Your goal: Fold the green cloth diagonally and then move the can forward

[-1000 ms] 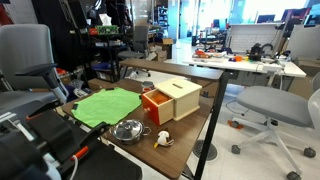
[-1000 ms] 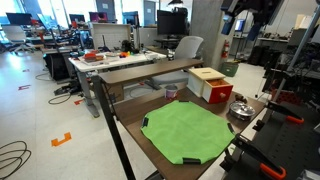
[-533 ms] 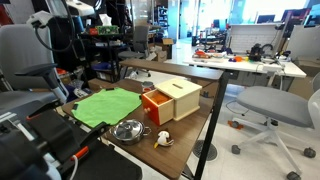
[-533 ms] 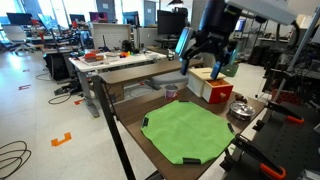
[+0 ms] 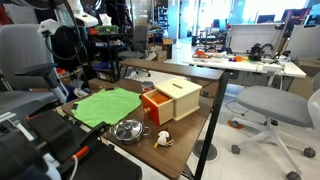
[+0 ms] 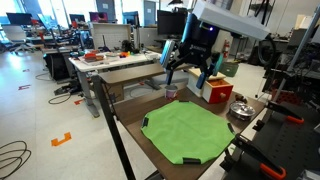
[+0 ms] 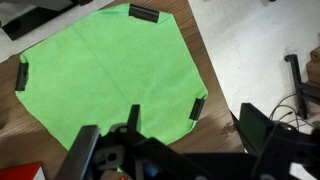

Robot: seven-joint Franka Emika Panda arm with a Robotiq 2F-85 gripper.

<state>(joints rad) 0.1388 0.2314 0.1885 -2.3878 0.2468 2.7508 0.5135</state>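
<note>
The green cloth's far corner (image 5: 103, 91) (image 7: 197, 110), the one farthest from the metal bowl, is the next place my gripper will go to and close on to start the fold.
The green cloth (image 6: 186, 131) lies flat and unfolded on the wooden table, with black clips at its corners. It also shows in an exterior view (image 5: 107, 104) and fills the upper left of the wrist view (image 7: 105, 68). My gripper (image 6: 187, 80) hangs open and empty above the cloth's far edge, near the box. In the wrist view its dark fingers (image 7: 262, 135) stand wide apart at the bottom, with nothing between them. The can, light-coloured with a pink and red label, stands at the table's far edge behind the cloth.
A wooden box with an orange side (image 5: 172, 98) (image 6: 212, 85) stands beside the cloth. A metal bowl (image 5: 128, 129) (image 6: 240, 108) and a small toy (image 5: 163, 139) lie near the table edge (image 7: 205, 70). Office chairs and desks surround the table.
The arm has come into view and swung down and across to above the cloth's far edge. The cloth, box and bowl have not moved.
</note>
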